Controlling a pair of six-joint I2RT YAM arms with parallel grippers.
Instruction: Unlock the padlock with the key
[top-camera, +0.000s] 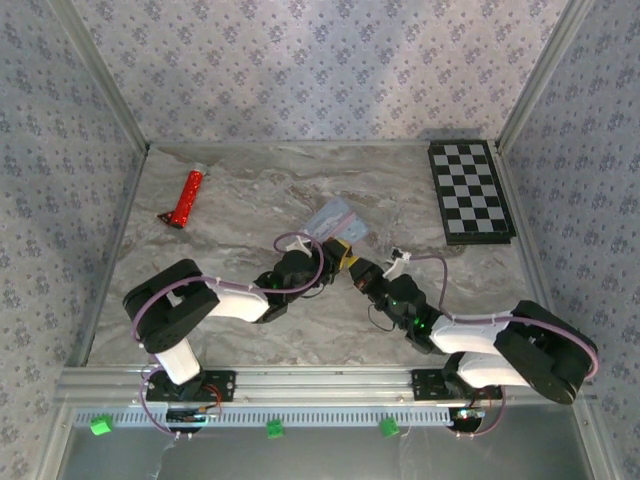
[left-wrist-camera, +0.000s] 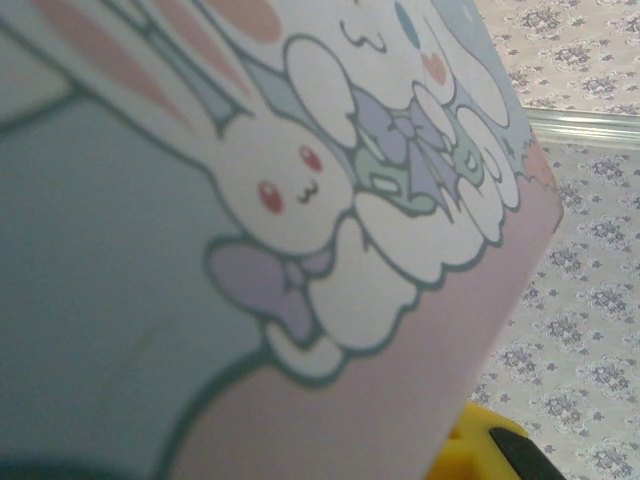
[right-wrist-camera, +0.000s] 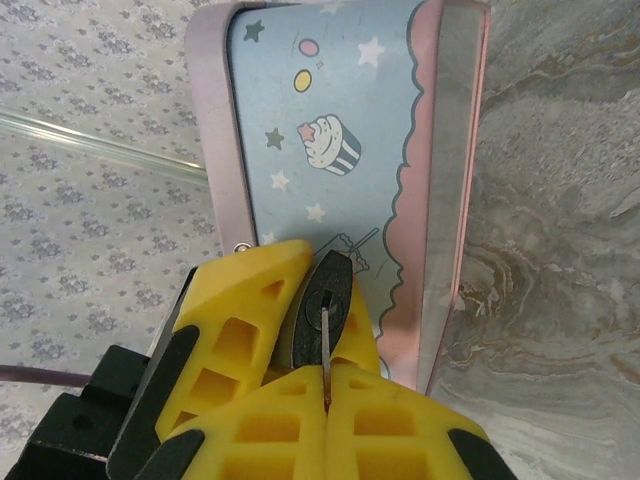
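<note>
I should set the tin down with my left gripper and then take the key from my right gripper (right-wrist-camera: 326, 362) with it, because the key's tip sits too shallow in the padlock's keyhole.
In the right wrist view the small dark padlock (right-wrist-camera: 325, 300) sits pinched between the yellow fingers (right-wrist-camera: 245, 320) of my left gripper (top-camera: 343, 253), keyhole facing the camera. A thin metal key (right-wrist-camera: 324, 345) stands with its tip in that keyhole. My right gripper (right-wrist-camera: 326, 378) is shut on the key's blade. Directly behind the padlock is the pastel cartoon tin (right-wrist-camera: 320, 110), which is close up in the left wrist view, tin (left-wrist-camera: 250, 250), with one yellow finger (left-wrist-camera: 478, 452) at the lower right. From above, the two grippers meet at mid-table, right gripper (top-camera: 363, 273).
A red tube (top-camera: 187, 197) lies at the back left of the marble table (top-camera: 240, 210). A black-and-white checkerboard (top-camera: 470, 190) lies at the back right. Patterned walls close in the table on three sides.
</note>
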